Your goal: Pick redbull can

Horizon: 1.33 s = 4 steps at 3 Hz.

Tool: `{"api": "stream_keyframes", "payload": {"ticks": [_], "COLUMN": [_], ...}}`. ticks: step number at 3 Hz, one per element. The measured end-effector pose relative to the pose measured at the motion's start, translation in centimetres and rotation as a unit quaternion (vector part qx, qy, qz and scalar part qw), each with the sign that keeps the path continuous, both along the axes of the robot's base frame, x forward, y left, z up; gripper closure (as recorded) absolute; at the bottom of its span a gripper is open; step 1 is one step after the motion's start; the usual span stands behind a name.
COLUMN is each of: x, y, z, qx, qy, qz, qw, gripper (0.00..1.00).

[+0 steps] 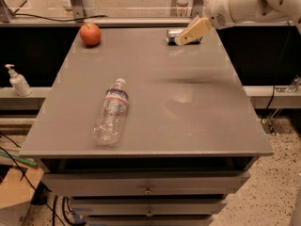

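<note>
I need to next close my gripper on the end of the redbull can (195, 40) that lies farther from the red apple.
The redbull can (172, 34) lies on its side at the far edge of the grey table (197, 117), right of centre. It is blue and silver, and its right part is hidden behind my gripper. My gripper (190, 32) hangs from the white arm (244, 4) that comes in from the upper right. It is in front of the can's right end, and I cannot tell whether it touches the can.
A clear plastic water bottle (111, 111) lies on the table left of centre. A red apple (90, 34) sits at the far left corner. A soap dispenser (18, 80) stands on a ledge to the left. Drawers (148, 185) are below the table's front edge.
</note>
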<state>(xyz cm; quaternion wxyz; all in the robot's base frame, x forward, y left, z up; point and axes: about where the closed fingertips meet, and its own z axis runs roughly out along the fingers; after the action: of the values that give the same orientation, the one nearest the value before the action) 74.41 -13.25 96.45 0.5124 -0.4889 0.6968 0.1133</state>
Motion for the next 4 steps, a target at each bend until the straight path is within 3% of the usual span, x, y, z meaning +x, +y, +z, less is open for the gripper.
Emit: {"api": "stream_keyframes", "payload": {"ticks": [1, 2, 4], "x": [3.1, 4.2, 7.7], "y": [-0.6, 0.1, 0.1], "z": [-2.0, -2.6, -4.5], "qx": [0.047, 0.047, 0.068], "qy": [0.012, 0.017, 0.018], "qz": [-0.036, -0.031, -0.049], "qw": [0.9982, 0.9983, 0.9963], "gripper": [0.0, 0.0, 0.0]}}
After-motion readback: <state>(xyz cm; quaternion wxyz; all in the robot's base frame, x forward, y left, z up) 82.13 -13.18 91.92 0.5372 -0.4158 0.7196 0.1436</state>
